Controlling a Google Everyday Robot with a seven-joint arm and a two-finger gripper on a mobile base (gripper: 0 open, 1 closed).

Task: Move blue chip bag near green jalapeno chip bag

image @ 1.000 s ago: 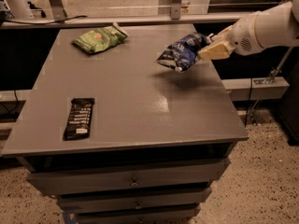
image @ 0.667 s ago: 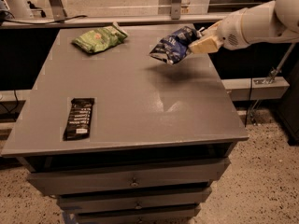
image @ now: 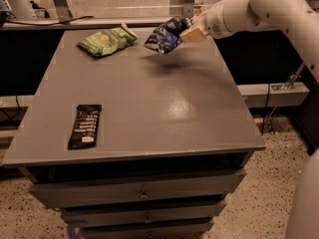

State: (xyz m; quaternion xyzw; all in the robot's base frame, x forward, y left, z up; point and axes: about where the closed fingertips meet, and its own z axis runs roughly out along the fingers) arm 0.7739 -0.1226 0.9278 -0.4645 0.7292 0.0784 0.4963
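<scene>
The blue chip bag will go down on the table [image: 141,35], where I should set it against the end of the green jalapeno chip bag that is nearest my gripper.
The blue chip bag [image: 163,36] is a dark blue glossy bag held in the air above the back of the grey table [image: 144,108]. My gripper [image: 188,30] is shut on the bag's right end and comes in from the upper right. The green jalapeno chip bag [image: 105,41] lies flat at the table's back left, a short way left of the blue bag. The two bags do not touch.
A flat black bar wrapper [image: 85,126] lies near the table's front left. Drawers [image: 142,193] sit under the tabletop. A rail [image: 99,20] runs behind the table. My white arm [image: 269,6] spans the upper right.
My gripper has carried the blue chip bag left and toward the back of the table, closer to the green bag. The green bag and the wrapper have not moved.
</scene>
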